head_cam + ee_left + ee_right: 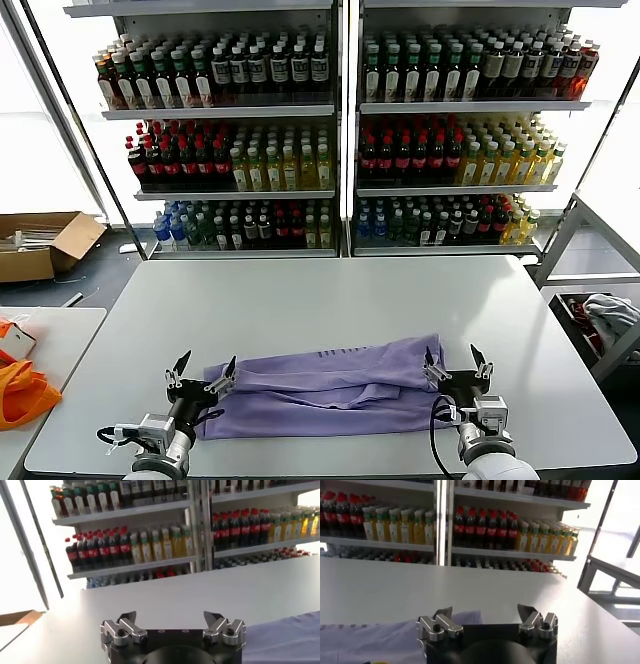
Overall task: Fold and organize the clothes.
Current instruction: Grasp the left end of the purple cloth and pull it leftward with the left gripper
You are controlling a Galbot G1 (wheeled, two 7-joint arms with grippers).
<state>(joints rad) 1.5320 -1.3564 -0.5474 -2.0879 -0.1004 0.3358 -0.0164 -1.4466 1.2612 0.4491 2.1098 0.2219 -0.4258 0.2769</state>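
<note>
The long piece of cloth of the lavender T-shirt reaches over to my right gripper, so my left gripper needs to pinch the cloth's closer end [214, 375] and pull it clear before folding.
The lavender T-shirt [330, 385] lies folded into a long band across the near part of the white table [330, 300]. A dark print line shows on its top edge. My left gripper [205, 368] is open and empty at the band's left end. My right gripper [453, 358] is open and empty at the band's right end. In the left wrist view the open gripper [171, 615] has the shirt [285, 640] to one side. In the right wrist view the open gripper [482, 611] has the shirt [375, 640] to its side.
Shelves of bottled drinks [340, 140] stand behind the table. Orange fabric [20, 390] lies on a side table at the left. A cardboard box [45, 245] sits on the floor at the far left. A bin with cloth [600, 320] is at the right.
</note>
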